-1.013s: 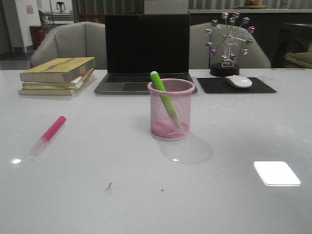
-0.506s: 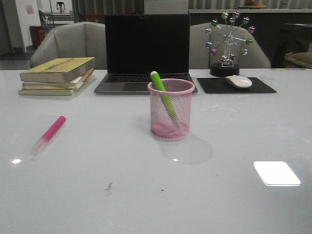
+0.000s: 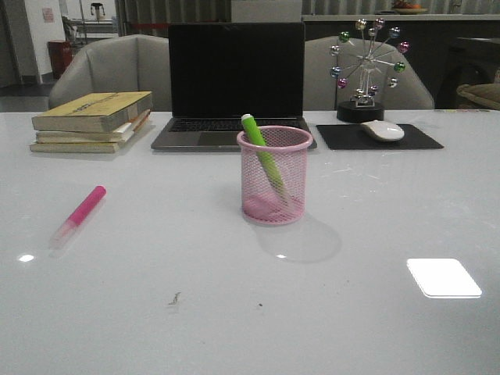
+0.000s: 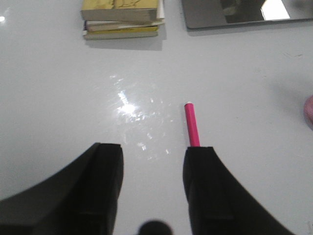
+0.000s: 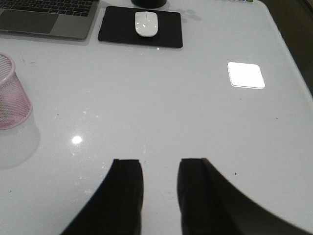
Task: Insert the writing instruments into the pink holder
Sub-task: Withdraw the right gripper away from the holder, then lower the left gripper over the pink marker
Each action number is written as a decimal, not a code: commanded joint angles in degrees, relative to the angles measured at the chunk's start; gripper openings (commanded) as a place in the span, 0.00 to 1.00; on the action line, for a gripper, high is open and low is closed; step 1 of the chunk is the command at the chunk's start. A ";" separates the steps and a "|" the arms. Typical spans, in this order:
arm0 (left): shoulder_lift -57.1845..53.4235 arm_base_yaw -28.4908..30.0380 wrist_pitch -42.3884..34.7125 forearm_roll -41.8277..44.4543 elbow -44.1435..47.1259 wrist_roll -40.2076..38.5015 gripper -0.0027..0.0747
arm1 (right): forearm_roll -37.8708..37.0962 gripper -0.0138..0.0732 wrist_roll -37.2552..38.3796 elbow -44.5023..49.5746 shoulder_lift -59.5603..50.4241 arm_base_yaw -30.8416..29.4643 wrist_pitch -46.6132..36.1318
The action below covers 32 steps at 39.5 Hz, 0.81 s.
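Next, my left gripper goes to the pink marker's end (image 3: 94, 194) (image 4: 190, 113) nearest the stack of books and closes there.
The pink holder (image 3: 273, 176) stands at the table's middle, with the lime green marker (image 3: 260, 152) leaning inside it and its top above the rim. The pink marker (image 3: 80, 212) lies flat on the table to the left. Neither arm shows in the front view. In the left wrist view my left gripper (image 4: 153, 149) is open above bare table, and the pink marker (image 4: 191, 125) runs out from behind one finger tip. My right gripper (image 5: 160, 164) is open over bare table, with the pink holder (image 5: 12, 95) off at that view's edge.
An open laptop (image 3: 234, 86) stands behind the holder. A stack of books (image 3: 90, 121) lies at the back left. A black mouse pad with a white mouse (image 3: 382, 130) and a ball-wheel ornament (image 3: 366, 66) sit at the back right.
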 commanded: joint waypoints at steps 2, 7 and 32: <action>7.27 -2.88 -1.30 -1.04 -8.27 1.38 0.52 | -0.81 0.53 -0.47 -1.52 -0.07 -0.29 -3.88; 16.24 -3.58 4.06 -1.62 -15.22 0.96 0.52 | -0.81 0.53 -0.47 -1.52 -0.07 -0.29 -3.36; 48.46 -3.58 14.58 -7.01 -39.41 0.57 0.52 | -3.25 0.53 -0.47 -1.52 -0.07 -0.29 -0.30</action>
